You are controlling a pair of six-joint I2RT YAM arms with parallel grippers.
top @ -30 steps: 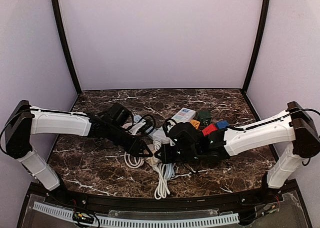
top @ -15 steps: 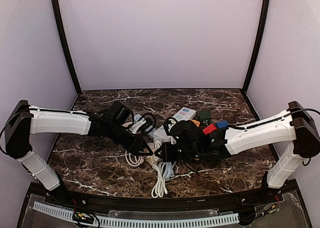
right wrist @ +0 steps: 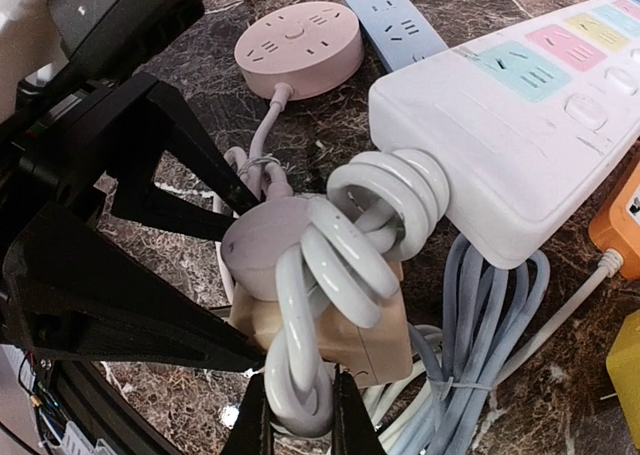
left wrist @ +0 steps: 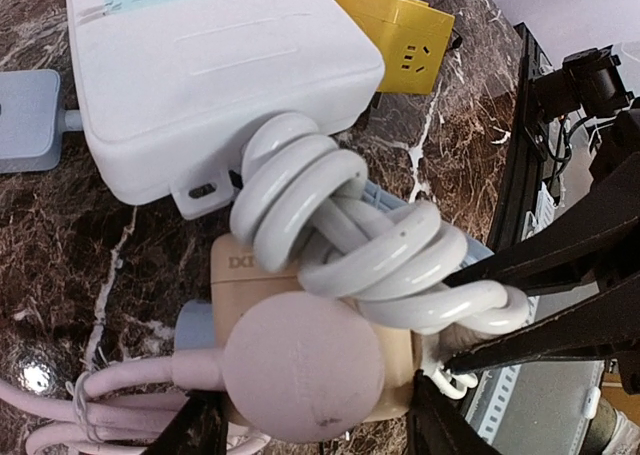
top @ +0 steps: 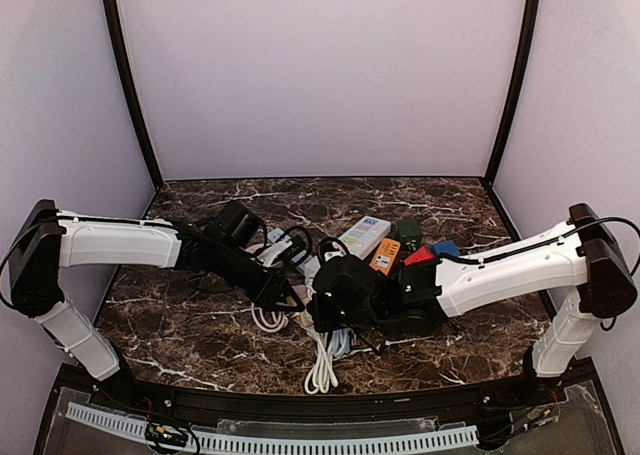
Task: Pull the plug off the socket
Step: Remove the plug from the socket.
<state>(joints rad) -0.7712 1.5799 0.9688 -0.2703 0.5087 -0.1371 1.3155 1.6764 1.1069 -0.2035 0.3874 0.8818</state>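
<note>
The white cord, now hanging in front of the cube, will be released by my right gripper, which is to let it go at the near end of the orange socket (top: 387, 272) (right wrist: 630, 267).
A round pink plug (left wrist: 300, 370) sits pushed into a beige socket cube (left wrist: 235, 275), and thick white cord (left wrist: 330, 215) from the white power strip (left wrist: 200, 75) is coiled over both. My left gripper (left wrist: 315, 420) is shut on the beige cube, one black finger against each side. In the right wrist view the pink plug (right wrist: 260, 250) tops the beige cube (right wrist: 375, 340). My right gripper (right wrist: 300, 415) is shut on a loop of the white cord (right wrist: 300, 375) hanging in front of the cube. From above, the left gripper (top: 290, 300) and right gripper (top: 318, 320) meet at mid-table.
A round pink socket hub (right wrist: 298, 45) and a pale blue strip (right wrist: 390, 15) lie beyond the plug. Orange (top: 385, 257), red (top: 420, 257), blue (top: 445, 247) and green (top: 407, 233) cubes sit near the power strip (top: 362, 233). Bundled cables (top: 322, 360) trail toward the front edge.
My right arm has slid left, closer to the left gripper, dragging the cord and power strip slightly left. The left arm has hardly moved. Both grips are unchanged.
</note>
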